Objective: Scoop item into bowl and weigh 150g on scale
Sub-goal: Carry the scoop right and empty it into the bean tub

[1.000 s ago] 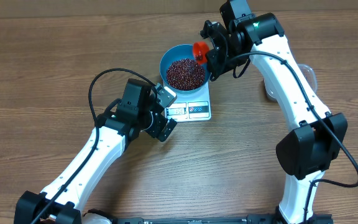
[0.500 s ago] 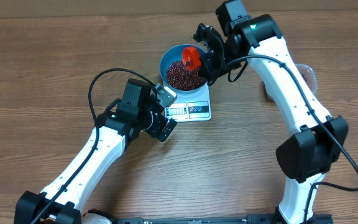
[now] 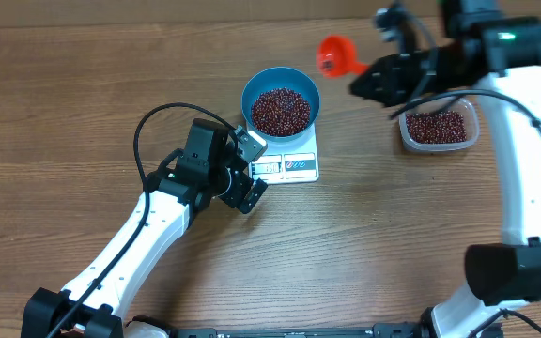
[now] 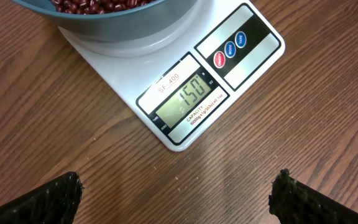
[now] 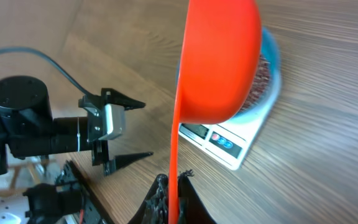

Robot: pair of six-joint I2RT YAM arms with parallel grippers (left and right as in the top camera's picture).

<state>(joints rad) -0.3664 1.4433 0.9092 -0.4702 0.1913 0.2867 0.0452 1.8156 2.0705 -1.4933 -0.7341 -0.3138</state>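
Observation:
Next, I open my right gripper and let go of the orange-red scoop on the beans (image 3: 430, 138) by the near rim of the clear plastic tub.
The blue bowl (image 3: 249, 94) stands on the white scale (image 3: 299, 167), filled with a heap of dark red-brown beans (image 3: 281, 110). In the left wrist view the scale (image 4: 253, 43) shows 150 on its display, and the bowl (image 4: 117, 25) with beans (image 4: 98, 5) sits at the top edge. My left gripper (image 3: 256, 171) hovers open just left of the display, nothing between its fingers (image 4: 48, 199). My right gripper (image 3: 363, 81) is shut on the handle of an orange-red scoop (image 3: 332, 51), held in the air right of the bowl. The scoop (image 5: 219, 62) partly hides the bowl (image 5: 272, 59).
A clear plastic tub (image 3: 440, 127) holding more beans sits at the right, under the right arm. The left arm's cable (image 3: 148, 131) loops over the table left of the scale. The left gripper (image 5: 107, 130) shows in the right wrist view.
My right arm has swung the scoop out of the bowl and away to the right, toward the clear tub. The left arm, bowl and scale have not moved.

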